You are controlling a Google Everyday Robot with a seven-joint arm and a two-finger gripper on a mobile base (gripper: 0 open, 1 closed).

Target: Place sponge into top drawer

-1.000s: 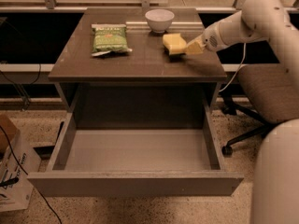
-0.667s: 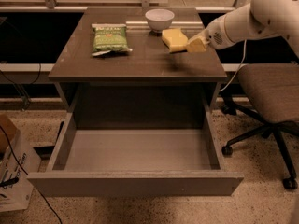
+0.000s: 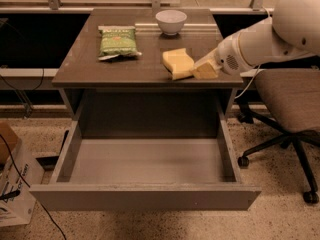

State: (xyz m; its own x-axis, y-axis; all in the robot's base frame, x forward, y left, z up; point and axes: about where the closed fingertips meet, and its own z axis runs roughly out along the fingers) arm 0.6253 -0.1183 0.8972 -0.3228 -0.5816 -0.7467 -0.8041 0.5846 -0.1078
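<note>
The robot's gripper needs to release the sponge on the drawer's grey bottom (image 3: 176, 161), slightly behind the front panel. The sponge is still just behind the table's front edge.
The pale-yellow sponge (image 3: 177, 62) is over the front right part of the tabletop (image 3: 115, 69), slightly tilted. My gripper (image 3: 204, 70) comes in from the right on the white arm (image 3: 260, 41) and is shut on the sponge's right end. The top drawer (image 3: 145, 196) is pulled fully out below the table's front edge, its light grey floor (image 3: 145, 161) bare. The sponge is just behind the table's front edge, not over the drawer.
A green snack packet (image 3: 118, 41) lies at the left of the tabletop and a white bowl (image 3: 171, 21) stands at the back centre. An office chair (image 3: 290, 104) stands to the right of the table. A cardboard box (image 3: 12, 181) sits on the floor at the left.
The gripper and the sponge have moved together from beside the bowl toward the table's front edge. The drawer, packet and bowl have not moved.
</note>
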